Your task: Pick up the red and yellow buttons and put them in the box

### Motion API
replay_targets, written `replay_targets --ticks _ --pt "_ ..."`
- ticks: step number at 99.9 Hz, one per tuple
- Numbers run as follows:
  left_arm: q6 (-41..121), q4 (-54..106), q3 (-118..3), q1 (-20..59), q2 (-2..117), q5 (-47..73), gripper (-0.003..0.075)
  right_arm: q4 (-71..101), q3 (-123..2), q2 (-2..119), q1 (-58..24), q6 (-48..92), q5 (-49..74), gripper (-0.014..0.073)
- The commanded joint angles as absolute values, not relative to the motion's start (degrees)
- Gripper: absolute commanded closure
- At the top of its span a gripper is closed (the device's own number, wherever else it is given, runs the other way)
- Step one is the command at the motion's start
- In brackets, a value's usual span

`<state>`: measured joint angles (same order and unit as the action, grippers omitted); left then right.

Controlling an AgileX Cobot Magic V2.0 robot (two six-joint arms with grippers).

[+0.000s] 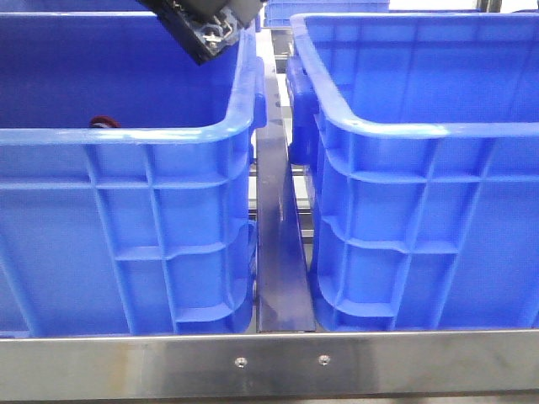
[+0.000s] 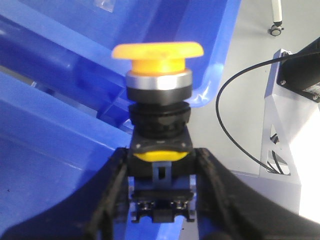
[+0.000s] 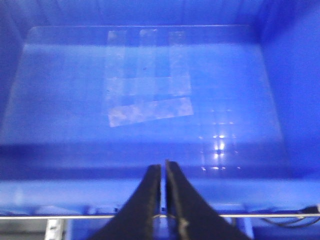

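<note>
Next, my right gripper will close on the yellow button at its cap end [image 1: 251, 8], beside the fingers of my left gripper.
My left gripper [image 2: 160, 175] is shut on the dark body of the yellow button [image 2: 157, 52], which stands with its orange-yellow cap away from the fingers. In the front view this gripper [image 1: 202, 29] hangs above the right side of the left blue box [image 1: 126, 135]. A sliver of dark red, perhaps the red button [image 1: 104, 122], peeks over that box's near rim. My right gripper [image 3: 163, 167] is shut and empty, above the near rim of a blue box [image 3: 150, 190] whose floor is bare except for tape patches. It is out of the front view.
The second blue crate [image 1: 421, 130] stands to the right, with a narrow gap and a dark metal bar [image 1: 282, 252] between the two. A steel rail [image 1: 269, 362] runs along the front. A black cable [image 2: 235, 135] and a grey stand [image 2: 285, 150] lie beyond the crate corner.
</note>
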<state>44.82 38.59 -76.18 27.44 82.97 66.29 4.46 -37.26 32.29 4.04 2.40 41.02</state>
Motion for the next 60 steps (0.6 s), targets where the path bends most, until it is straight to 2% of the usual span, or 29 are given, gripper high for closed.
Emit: replay_targets --ticks 1,11,18,29,60 --pt "45.0 42.1 -77.8 28.0 81.3 64.8 0.0607 6.8 -42.9 37.6 4.0 2.2 39.6 0.0352" --pt "45.0 42.1 -77.8 28.0 81.3 64.8 0.0607 9.9 -47.3 41.8 4.0 2.2 40.9 0.0137" --pt "45.0 42.1 -77.8 28.0 81.3 64.8 0.0607 13.0 -49.4 44.3 4.0 2.8 41.4 0.0065" --pt "45.0 42.1 -77.8 28.0 81.3 64.8 0.0607 23.0 -51.5 48.0 3.9 5.5 42.7 0.0071" --pt "45.0 42.1 -77.8 28.0 81.3 64.8 0.0607 66.1 -52.5 56.8 -1.3 26.8 51.0 0.0071"
